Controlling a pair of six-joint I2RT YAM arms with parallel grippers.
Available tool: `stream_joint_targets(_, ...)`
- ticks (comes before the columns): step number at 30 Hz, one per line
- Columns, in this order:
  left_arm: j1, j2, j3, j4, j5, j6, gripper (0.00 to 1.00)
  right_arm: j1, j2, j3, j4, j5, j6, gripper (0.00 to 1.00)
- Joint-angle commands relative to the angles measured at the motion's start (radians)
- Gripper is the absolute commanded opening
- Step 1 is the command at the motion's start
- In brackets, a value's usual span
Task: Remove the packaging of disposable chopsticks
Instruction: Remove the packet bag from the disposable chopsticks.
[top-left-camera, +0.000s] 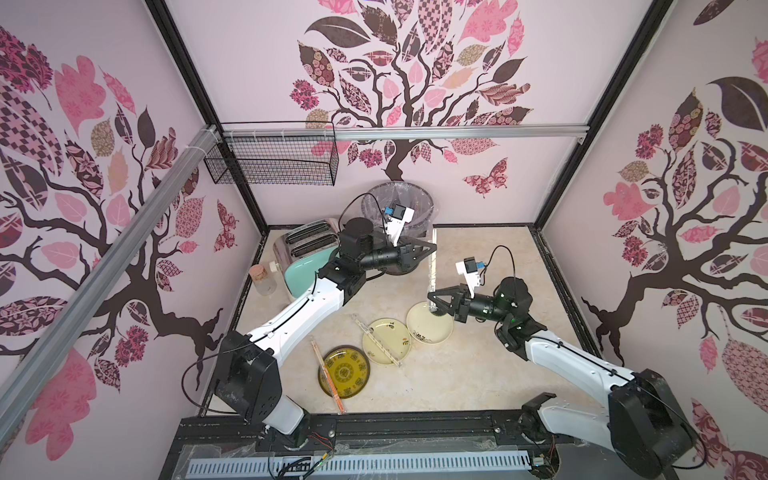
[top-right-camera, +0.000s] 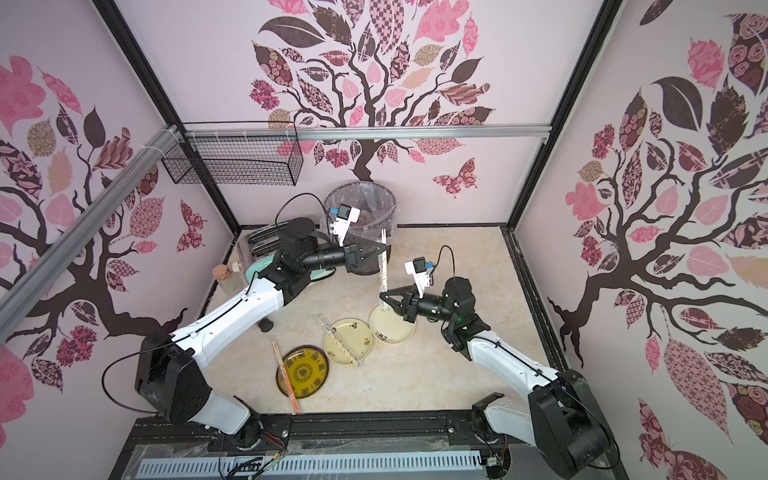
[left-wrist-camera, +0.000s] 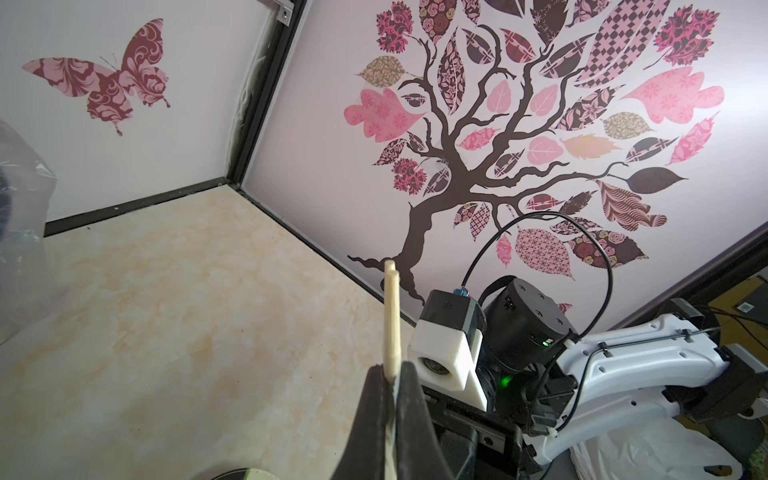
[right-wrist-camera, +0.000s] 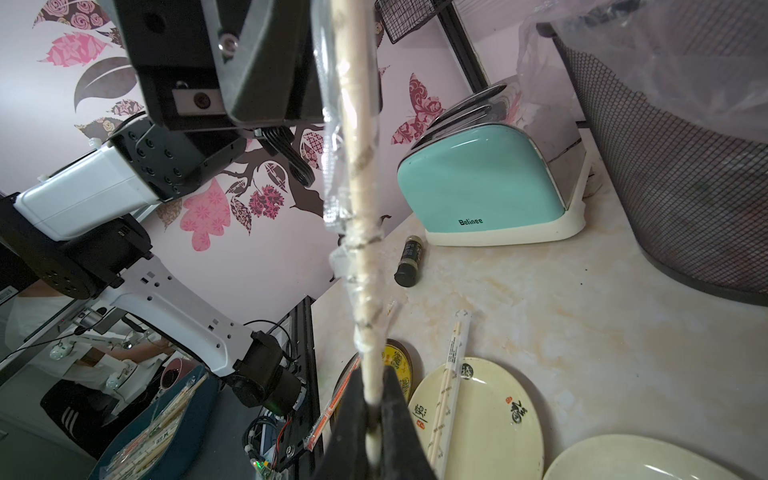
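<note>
Next, my left gripper will stay closed and slide down the chopsticks, close above my right gripper (right-wrist-camera: 368, 336), because the packaging is hanging crumpled around the chopsticks below my left gripper and needs to be pushed down.
A pair of disposable chopsticks (top-left-camera: 432, 270) (top-right-camera: 383, 270) stands nearly upright in the air between my two grippers. My left gripper (top-left-camera: 432, 248) (left-wrist-camera: 390, 370) is shut on its upper part, and bare stick ends (left-wrist-camera: 390, 316) poke out past the jaws. My right gripper (top-left-camera: 431, 297) (right-wrist-camera: 372, 374) is shut on its lower end. The clear packaging (right-wrist-camera: 332, 166) hangs crumpled round the sticks between the grippers. Whether it is also in the jaws I cannot tell. A second wrapped pair (top-left-camera: 376, 340) lies across a cream plate. An orange-red wrapped pair (top-left-camera: 328, 376) lies on a yellow-patterned plate.
Three plates lie in a row: yellow-patterned (top-left-camera: 353, 386), cream (top-left-camera: 392, 332), cream (top-left-camera: 419, 322). A mesh bin (top-left-camera: 424, 203) with a clear liner stands at the back. Beside it are a mint toaster (top-left-camera: 301, 272) and a corked jar (top-left-camera: 262, 280). A small dark bottle (top-right-camera: 266, 325) lies under my left arm.
</note>
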Motion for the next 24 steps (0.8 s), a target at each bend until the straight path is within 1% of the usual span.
stream_joint_targets(1,-0.055,-0.015,-0.085,-0.076,0.097,-0.022,0.07,-0.012,-0.005,0.088,0.082,0.078,0.006,0.0)
stream_joint_targets(11,-0.076,-0.055,-0.183,-0.042,0.087,-0.057,0.11,-0.012,-0.002,0.122,0.073,0.092,0.006,0.0)
stream_joint_targets(21,-0.103,-0.096,-0.275,0.01,0.067,-0.08,0.11,-0.011,0.001,0.174,0.042,0.11,-0.016,0.0)
stream_joint_targets(24,-0.116,-0.105,-0.301,0.013,0.067,-0.084,0.14,-0.012,0.01,0.189,0.044,0.111,-0.014,0.0)
